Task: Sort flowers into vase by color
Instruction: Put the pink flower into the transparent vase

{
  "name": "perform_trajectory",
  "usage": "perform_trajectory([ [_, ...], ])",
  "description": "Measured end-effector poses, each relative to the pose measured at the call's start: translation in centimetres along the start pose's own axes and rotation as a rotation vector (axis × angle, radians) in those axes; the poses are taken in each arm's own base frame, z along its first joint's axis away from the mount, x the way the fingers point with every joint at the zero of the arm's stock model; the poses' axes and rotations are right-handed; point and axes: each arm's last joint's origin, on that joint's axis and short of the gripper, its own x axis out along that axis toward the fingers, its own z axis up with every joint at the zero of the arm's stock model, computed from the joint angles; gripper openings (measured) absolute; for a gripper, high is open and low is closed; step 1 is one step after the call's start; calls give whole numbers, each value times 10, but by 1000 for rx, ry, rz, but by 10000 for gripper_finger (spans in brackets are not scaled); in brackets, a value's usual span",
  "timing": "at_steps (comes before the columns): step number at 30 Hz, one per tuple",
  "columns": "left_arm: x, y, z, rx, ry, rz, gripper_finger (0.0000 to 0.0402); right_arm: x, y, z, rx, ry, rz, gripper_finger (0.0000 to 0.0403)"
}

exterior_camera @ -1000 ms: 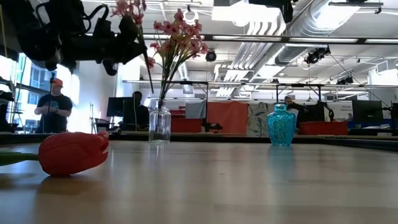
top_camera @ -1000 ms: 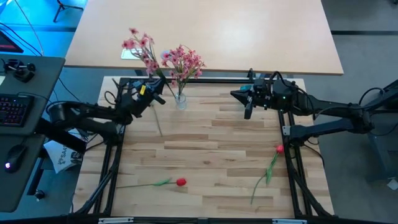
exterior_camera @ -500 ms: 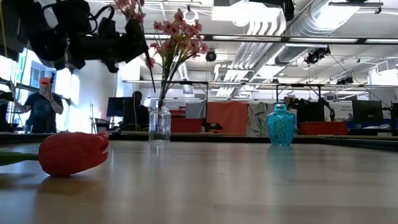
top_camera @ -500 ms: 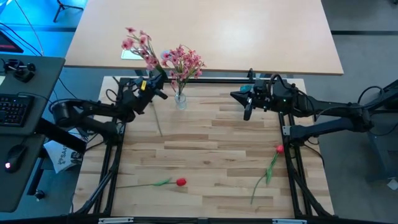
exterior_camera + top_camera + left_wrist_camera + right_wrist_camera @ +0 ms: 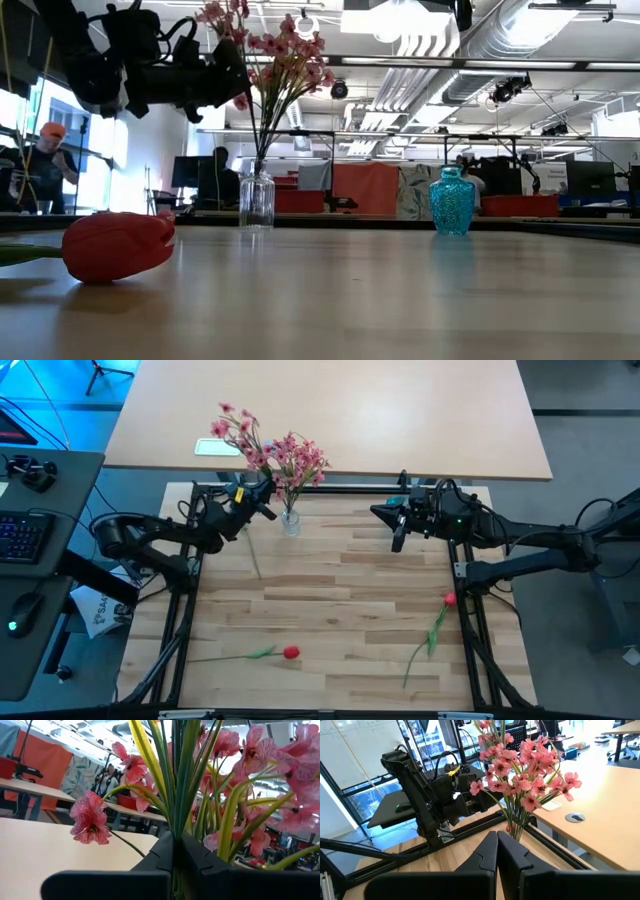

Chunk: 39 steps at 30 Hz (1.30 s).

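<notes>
Next, I take the stems lower (image 5: 262, 132) with my left gripper and bring them together, because the pink spray leans out of the clear glass vase, away from the other sprays.
My left gripper (image 5: 256, 500) is raised at the far left of the table, just left of the clear glass vase (image 5: 290, 522), and is shut on a pink spray (image 5: 236, 426). That vase holds several pink sprays (image 5: 298, 456). A thin stem (image 5: 254, 555) shows nearside of this gripper; whether it belongs to the held spray I cannot tell. One red tulip (image 5: 290, 653) lies near the front edge. Another (image 5: 449, 599) lies at the right edge. My right gripper (image 5: 496, 840) is shut and hovers at the far right, above the blue vase (image 5: 452, 201). My left gripper pinches the pink spray by its green stems (image 5: 176, 822), below the blossoms, between its two shut fingers (image 5: 159, 851). The fingers lie across the stems. The blossoms (image 5: 222, 12) stand above the gripper, beside the flowers in the vase. The spray is carried in the air.
A black frame (image 5: 345, 488) runs along the table's far edge and sides. The right arm (image 5: 520, 538) reaches in from the right. A pale second table (image 5: 330, 410) stands behind. People (image 5: 40, 165) stand in the room beyond the table.
My left gripper has moved toward the table's right, closer to the clear vase, still shut on the pink spray. The spray's blossoms have swung right with it and now stand nearer the flowers in the vase.
</notes>
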Motion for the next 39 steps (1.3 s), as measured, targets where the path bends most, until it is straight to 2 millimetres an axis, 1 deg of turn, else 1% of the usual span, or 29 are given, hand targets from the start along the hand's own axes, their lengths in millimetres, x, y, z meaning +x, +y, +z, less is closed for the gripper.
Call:
perform_trajectory([
  [9,0,-1,-1,65,16,-52,0,0,0,0,-1,0,0,0],
  [18,0,0,-8,101,80,-49,0,0,0,0,-4,-2,-8,0],
  [21,0,-1,-8,110,89,-73,0,0,0,0,-18,-2,-8,0],
  [24,0,-1,-8,113,92,-94,4,0,0,0,-19,-2,-9,0],
  [26,0,-2,-9,145,94,-112,10,0,0,0,-19,-2,-9,0],
  [29,-1,-3,-9,224,95,-149,25,0,0,0,-19,-2,-9,0],
  [31,-1,-3,-9,242,94,-155,41,0,0,0,-19,-2,-9,0],
  [34,-1,-2,-11,249,114,-152,72,0,0,0,-19,-2,-9,0],
  [39,-3,0,-20,257,220,-139,130,0,0,0,0,-2,-9,0],
])
